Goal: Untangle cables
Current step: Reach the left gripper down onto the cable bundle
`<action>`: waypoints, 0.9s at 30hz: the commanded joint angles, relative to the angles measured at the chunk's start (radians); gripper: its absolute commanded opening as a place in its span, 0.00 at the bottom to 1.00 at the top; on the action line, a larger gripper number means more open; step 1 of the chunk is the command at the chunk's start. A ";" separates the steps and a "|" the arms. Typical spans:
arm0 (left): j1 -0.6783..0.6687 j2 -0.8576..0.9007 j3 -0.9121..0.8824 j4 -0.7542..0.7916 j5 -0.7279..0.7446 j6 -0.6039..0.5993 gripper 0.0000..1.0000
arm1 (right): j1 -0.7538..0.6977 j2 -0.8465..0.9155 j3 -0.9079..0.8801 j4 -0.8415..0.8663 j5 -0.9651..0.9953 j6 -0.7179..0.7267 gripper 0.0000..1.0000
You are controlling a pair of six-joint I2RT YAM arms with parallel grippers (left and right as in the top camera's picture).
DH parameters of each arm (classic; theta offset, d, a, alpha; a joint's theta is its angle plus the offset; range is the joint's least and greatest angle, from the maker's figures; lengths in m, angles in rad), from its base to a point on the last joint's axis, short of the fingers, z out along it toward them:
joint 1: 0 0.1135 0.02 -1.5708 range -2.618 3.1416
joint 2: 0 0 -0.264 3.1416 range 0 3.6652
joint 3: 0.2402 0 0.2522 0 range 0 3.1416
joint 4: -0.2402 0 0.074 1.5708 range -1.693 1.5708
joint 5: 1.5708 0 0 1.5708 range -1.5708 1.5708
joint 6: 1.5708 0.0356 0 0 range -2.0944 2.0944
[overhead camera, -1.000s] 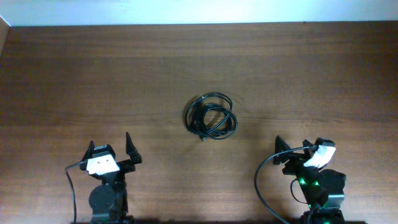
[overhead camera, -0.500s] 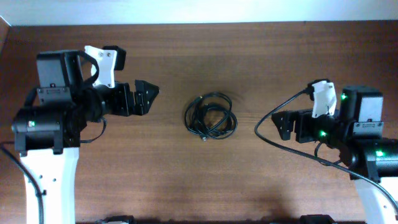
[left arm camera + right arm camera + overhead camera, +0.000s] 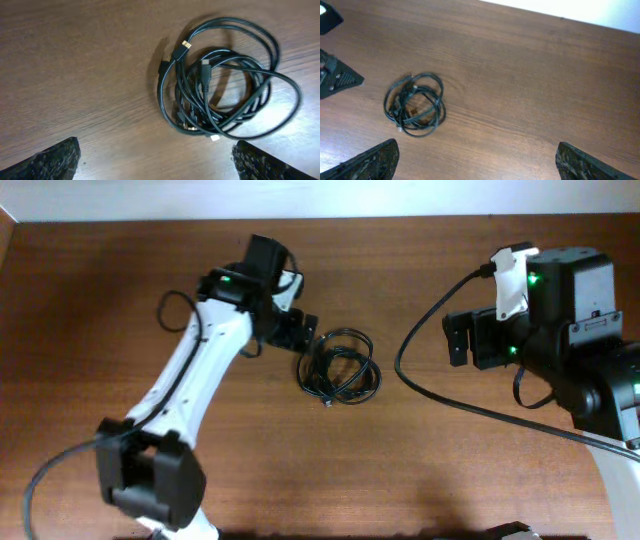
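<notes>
Next, my left gripper needs to go down to the gold-ended plug (image 3: 312, 348) (image 3: 180, 51) on the outer edge of the cables' coil and close there.
The cables (image 3: 340, 367) lie on the wooden table as one small tangled coil of thin black cords with small plugs. The coil also shows in the left wrist view (image 3: 227, 85) and in the right wrist view (image 3: 415, 104). My left gripper (image 3: 298, 333) is open and empty, just left of and above the coil; its fingertips frame the bottom of its wrist view (image 3: 157, 162). My right gripper (image 3: 460, 340) is open and empty, well to the right of the coil, with fingertips at the bottom corners of its wrist view (image 3: 477, 162).
The wooden table (image 3: 120, 300) ends at a pale wall along the far edge. A thick black arm wire (image 3: 440, 395) loops from the right arm over the table's right side. The left arm (image 3: 190, 400) stretches diagonally over the left half.
My left arm has swung right and forward, bringing its gripper beside the coil. My right arm has risen and shifted slightly toward the far side. The coil has not moved.
</notes>
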 commanded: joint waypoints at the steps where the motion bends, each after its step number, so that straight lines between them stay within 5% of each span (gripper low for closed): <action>1: -0.067 0.126 0.005 0.013 -0.147 -0.066 0.99 | 0.006 0.001 0.010 -0.014 0.047 0.004 0.99; 11: -0.059 0.275 -0.084 0.092 -0.170 -0.080 0.99 | 0.006 0.001 0.010 -0.036 0.058 0.004 0.99; 20: -0.095 0.317 -0.097 0.172 -0.001 -0.079 0.99 | 0.006 0.001 0.010 -0.039 0.058 0.003 0.99; 27: -0.093 0.311 -0.050 0.080 -0.058 -0.072 0.99 | 0.006 0.002 0.010 -0.047 0.058 -0.022 0.99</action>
